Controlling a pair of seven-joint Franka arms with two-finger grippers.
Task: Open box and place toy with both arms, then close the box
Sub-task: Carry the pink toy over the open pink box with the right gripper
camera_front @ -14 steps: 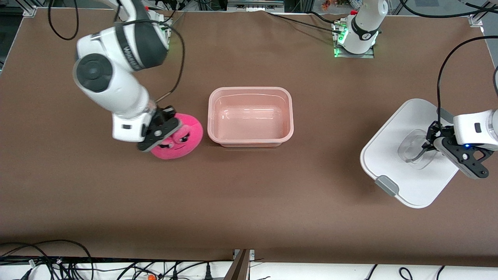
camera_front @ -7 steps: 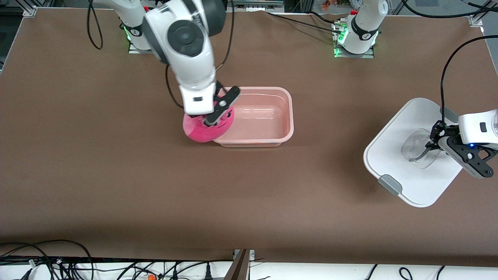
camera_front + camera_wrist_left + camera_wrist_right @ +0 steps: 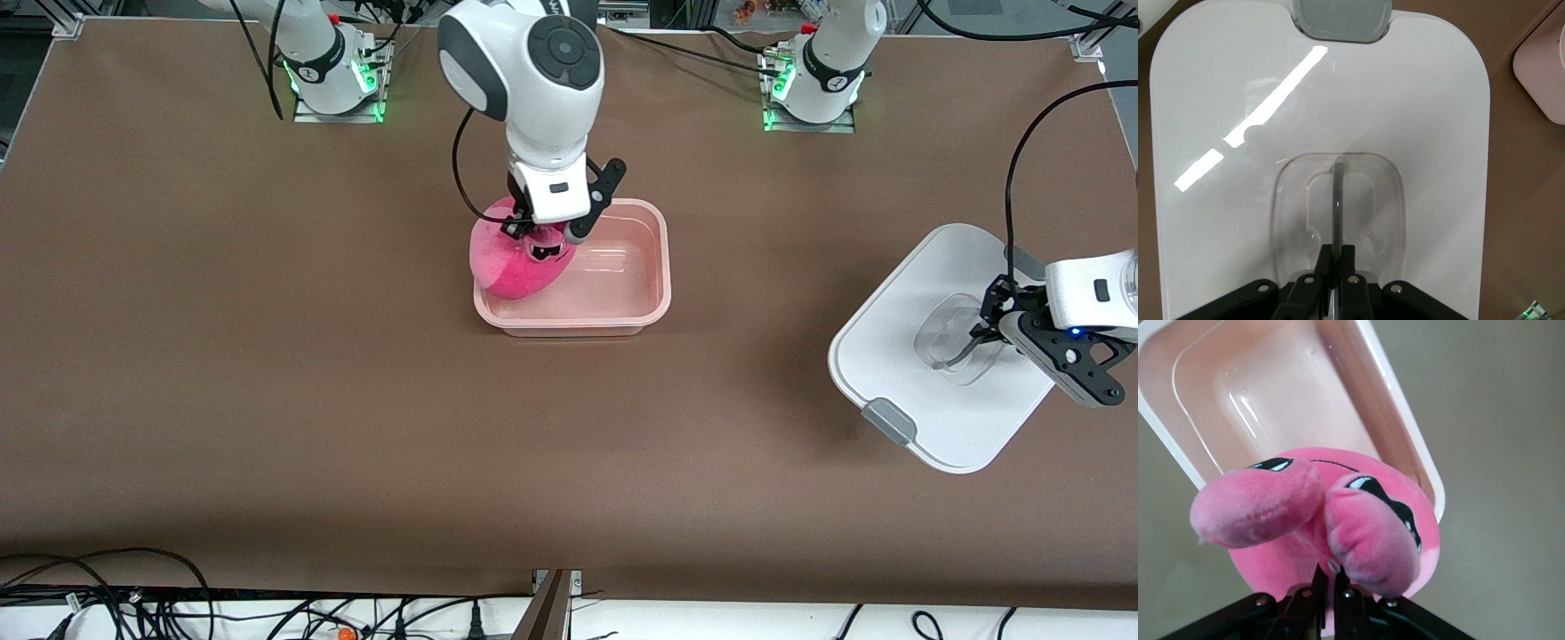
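Note:
Next, I release the bright pink plush toy with my right gripper on the bottom of the pink translucent box (image 3: 589, 282) (image 3: 1301, 410).
The pink translucent box (image 3: 653, 267) stands open in the middle of the table. My right gripper (image 3: 539, 242) is shut on the bright pink plush toy (image 3: 511, 267) and holds it over the box's end toward the right arm, overlapping the rim. The right wrist view shows the toy (image 3: 1338, 520) pinched in the gripper (image 3: 1329, 575), with the box (image 3: 1405, 447) under it. The white lid (image 3: 898, 356) is held up above the left arm's end of the table. My left gripper (image 3: 971, 340) is shut on the lid's clear handle (image 3: 1337, 193); the left wrist view shows the gripper (image 3: 1337, 259) and the lid (image 3: 1418, 100).
One grey clip (image 3: 885, 420) shows on the lid's edge nearest the front camera, and in the left wrist view (image 3: 1341, 17). Cables run along the table's front edge (image 3: 178, 604). The arms' bases (image 3: 805, 80) stand at the back.
My right arm has carried the toy from the table toward the right arm's end to over the box's rim. The left gripper and the lid have barely shifted.

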